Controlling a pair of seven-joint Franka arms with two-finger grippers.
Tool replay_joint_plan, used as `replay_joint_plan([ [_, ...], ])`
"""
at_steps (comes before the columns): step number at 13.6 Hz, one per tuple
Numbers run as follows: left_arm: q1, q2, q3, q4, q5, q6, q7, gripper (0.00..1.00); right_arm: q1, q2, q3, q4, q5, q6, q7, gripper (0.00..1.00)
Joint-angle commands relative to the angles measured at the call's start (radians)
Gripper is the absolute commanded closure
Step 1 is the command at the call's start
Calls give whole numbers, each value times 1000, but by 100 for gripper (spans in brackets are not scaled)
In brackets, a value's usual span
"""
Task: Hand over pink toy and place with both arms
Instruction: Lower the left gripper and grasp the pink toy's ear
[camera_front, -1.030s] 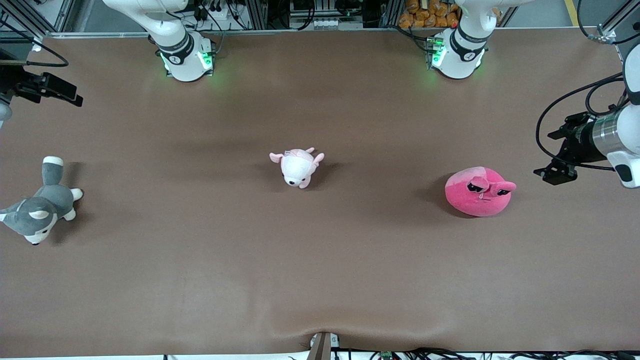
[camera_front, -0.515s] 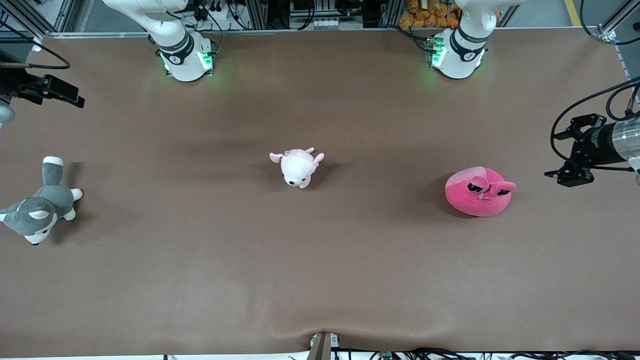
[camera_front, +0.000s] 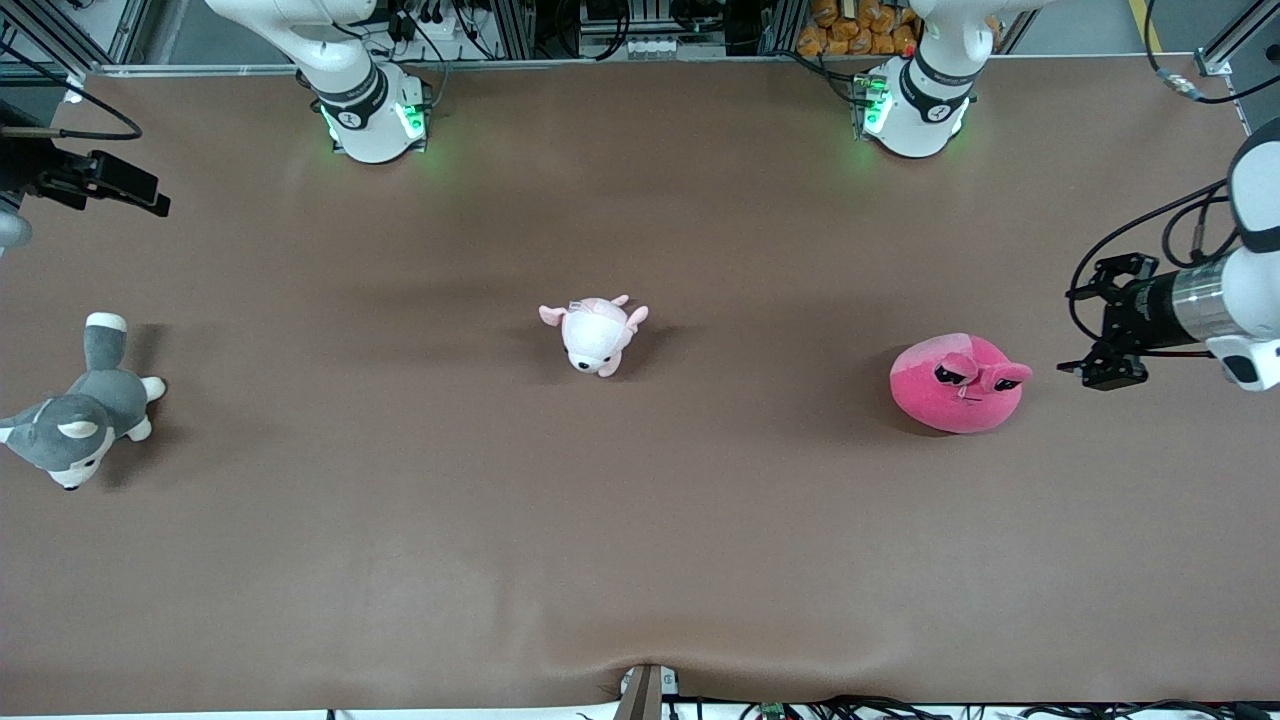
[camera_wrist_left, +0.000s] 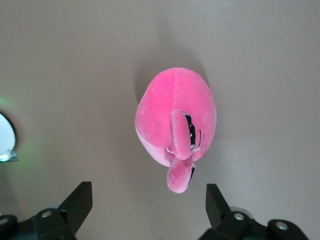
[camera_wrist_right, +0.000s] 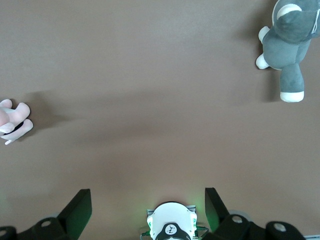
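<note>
My left gripper should move next to the pink toy's stalk eye (camera_front: 998, 374) (camera_wrist_left: 179, 167) on the side closest to that gripper, and close on it.
The pink toy (camera_front: 955, 385), a hot-pink round blob plush with two stalk eyes, lies on the brown table toward the left arm's end. In the left wrist view the pink toy (camera_wrist_left: 172, 115) lies just ahead of the fingers, untouched. My left gripper (camera_front: 1096, 322) hangs open and empty over the table beside the toy, between it and the table's end; in its own view the left gripper (camera_wrist_left: 148, 205) shows two wide-set fingers. My right gripper (camera_front: 150, 195) waits open over the right arm's end of the table, and the right gripper (camera_wrist_right: 147, 210) is empty.
A small pale pink-and-white plush (camera_front: 595, 335) lies mid-table. A grey-and-white husky plush (camera_front: 75, 425) lies at the right arm's end, and the husky (camera_wrist_right: 290, 45) also shows in the right wrist view. The arm bases (camera_front: 375, 110) (camera_front: 915, 105) stand along the table's top edge.
The left gripper came down lower, staying close beside the pink toy. The right arm and the plush toys stayed put.
</note>
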Motion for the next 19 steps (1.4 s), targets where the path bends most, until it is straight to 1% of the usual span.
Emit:
replay_joint_plan([
  [1, 6, -71, 2, -125, -20, 84, -15, 0, -6, 0, 7, 0, 3, 4, 1, 0],
  [3, 10, -75, 0, -171, -25, 127, -16, 0, -4, 0, 7, 0, 3, 7, 1, 0],
  [5, 16, -66, 2, -191, -72, 146, -12, 0, -3, 0, 9, 0, 3, 8, 1, 0],
  [7, 34, -63, 2, -217, -77, 190, -5, 0, -3, 0, 9, 0, 3, 8, 1, 0],
  [11, 45, -33, 2, -221, -77, 212, 31, 0, -3, 0, 9, 0, 3, 8, 1, 0],
  [13, 46, -11, 2, -205, -80, 221, 31, 0, -4, 0, 9, 0, 3, 8, 1, 0],
  [19, 42, 38, 2, -202, -99, 264, 33, 0, 14, 1, 10, 3, 3, 10, 12, 0],
])
